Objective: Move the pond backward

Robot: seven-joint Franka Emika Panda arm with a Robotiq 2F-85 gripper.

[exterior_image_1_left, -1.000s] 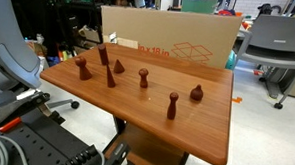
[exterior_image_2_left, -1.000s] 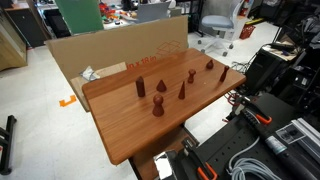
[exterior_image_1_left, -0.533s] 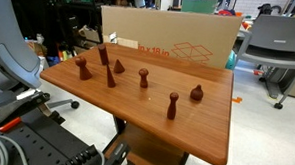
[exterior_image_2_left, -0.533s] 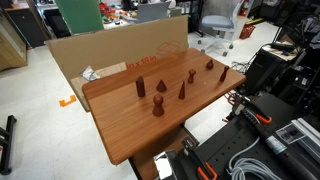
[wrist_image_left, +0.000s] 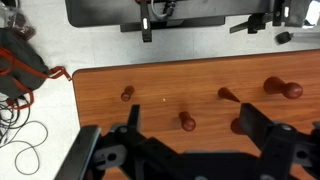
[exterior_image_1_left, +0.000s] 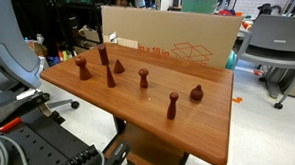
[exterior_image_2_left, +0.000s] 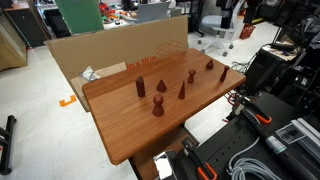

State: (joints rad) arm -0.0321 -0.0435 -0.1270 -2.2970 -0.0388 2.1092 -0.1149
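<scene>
The robot's gripper should next move down to the pond's ball head [exterior_image_1_left: 144,71] [wrist_image_left: 189,124], in the middle of the table between the slender piece and the squat bulbous piece, and close there.
The pond is a small reddish-brown pawn with a ball head. It stands mid-table in both exterior views [exterior_image_1_left: 144,78] [exterior_image_2_left: 192,76]. In the wrist view the pond [wrist_image_left: 187,121] shows from above, between and well below my fingertips. My gripper [wrist_image_left: 189,108] is open and empty, well above the wooden table [wrist_image_left: 160,80]. Its two dark fingers frame the pond on either side. The gripper does not show clearly in the exterior views.
A squat bulbous piece [exterior_image_1_left: 197,93], a tall slender piece [exterior_image_1_left: 172,106], a larger ball-headed piece [exterior_image_1_left: 83,68], a cone [exterior_image_1_left: 118,64] and other spindles stand around. A cardboard box [exterior_image_1_left: 179,39] lines the far edge. Cables [wrist_image_left: 25,70] lie on the floor beside the table.
A dark shape, perhaps part of the arm, has come in at the top edge of an exterior view. The pieces have not moved.
</scene>
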